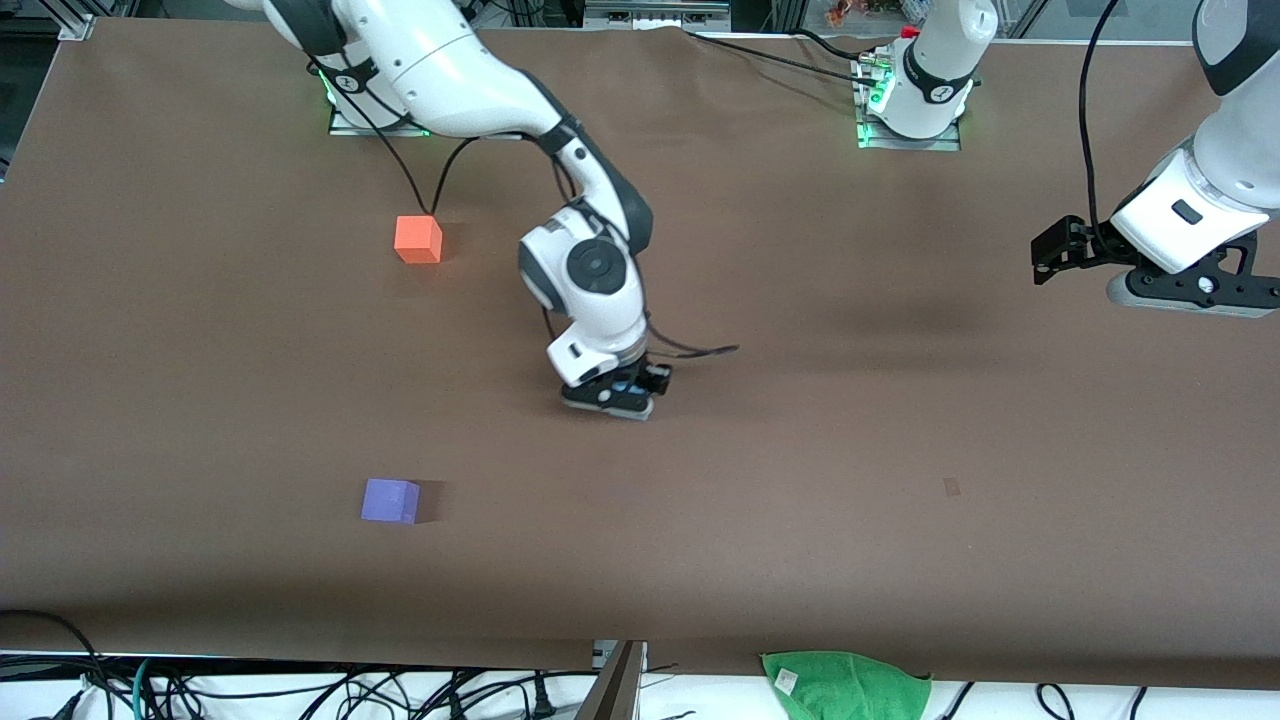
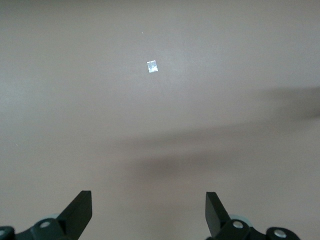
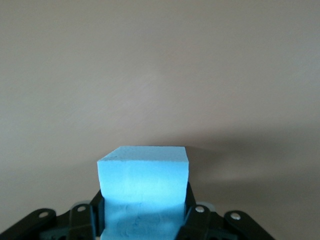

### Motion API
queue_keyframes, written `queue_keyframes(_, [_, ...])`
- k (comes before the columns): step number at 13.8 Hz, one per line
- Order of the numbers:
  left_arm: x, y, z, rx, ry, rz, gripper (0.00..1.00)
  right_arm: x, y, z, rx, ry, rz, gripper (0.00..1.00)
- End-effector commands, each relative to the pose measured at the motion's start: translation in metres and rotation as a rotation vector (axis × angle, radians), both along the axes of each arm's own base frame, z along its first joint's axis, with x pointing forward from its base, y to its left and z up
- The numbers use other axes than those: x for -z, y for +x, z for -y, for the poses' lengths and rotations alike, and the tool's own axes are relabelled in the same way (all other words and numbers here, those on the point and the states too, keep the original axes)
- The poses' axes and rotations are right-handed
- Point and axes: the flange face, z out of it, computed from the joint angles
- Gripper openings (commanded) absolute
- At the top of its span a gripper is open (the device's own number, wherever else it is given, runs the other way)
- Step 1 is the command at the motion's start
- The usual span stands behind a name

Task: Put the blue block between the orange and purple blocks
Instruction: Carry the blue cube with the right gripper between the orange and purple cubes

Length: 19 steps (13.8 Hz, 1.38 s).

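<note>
The blue block, now low over the table's middle, will be let go by my right gripper between the purple block and orange block (image 1: 403, 350), slightly nearer the orange block.
The blue block (image 3: 143, 175) sits between the fingers of my right gripper (image 3: 144, 212), which is shut on it. In the front view this gripper (image 1: 610, 400) is low over the middle of the table, and only a sliver of the blue block (image 1: 622, 385) shows under the hand. The orange block (image 1: 418, 240) lies toward the right arm's end, near that arm's base. The purple block (image 1: 390, 500) lies nearer the front camera than the orange one. My left gripper (image 1: 1190, 292) waits up high at the left arm's end, open and empty (image 2: 148, 205).
A small pale patch (image 1: 951, 487) is stuck on the brown table toward the left arm's end; it also shows in the left wrist view (image 2: 152, 66). A green cloth (image 1: 845, 685) and cables lie off the table's front edge.
</note>
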Motion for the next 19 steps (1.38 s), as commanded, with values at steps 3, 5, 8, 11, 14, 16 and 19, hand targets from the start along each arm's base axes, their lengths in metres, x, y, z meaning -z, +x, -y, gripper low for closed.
queue_keyframes(3, [-0.006,0.002,0.001,-0.012,-0.006,-0.005,1.0,-0.048,0.028,0.151,-0.118,-0.039,-0.109,0.0])
queue_keyframes(5, [-0.006,0.0,0.002,-0.06,-0.004,-0.011,1.0,-0.055,0.0,0.218,-0.193,-0.024,-0.145,0.0])
queue_keyframes(8, [-0.006,-0.001,0.002,-0.045,-0.004,-0.021,1.0,-0.037,-0.051,0.283,-0.179,-0.023,-0.154,0.0])
queue_keyframes(11, [-0.006,-0.004,0.002,-0.046,-0.008,-0.035,1.0,-0.006,-0.084,0.311,-0.158,-0.029,-0.132,0.0])
queue_keyframes(14, [-0.006,-0.005,0.002,-0.047,-0.009,-0.04,1.0,0.012,-0.087,0.32,-0.165,-0.034,-0.117,0.0])
queue_keyframes(16, [-0.005,-0.005,0.002,-0.047,-0.009,-0.044,1.0,0.013,-0.085,0.33,-0.174,-0.035,-0.119,0.01])
queue_keyframes(19, [-0.006,-0.005,0.002,-0.047,-0.008,-0.046,1.0,0.021,-0.08,0.346,-0.166,-0.038,-0.115,0.18])
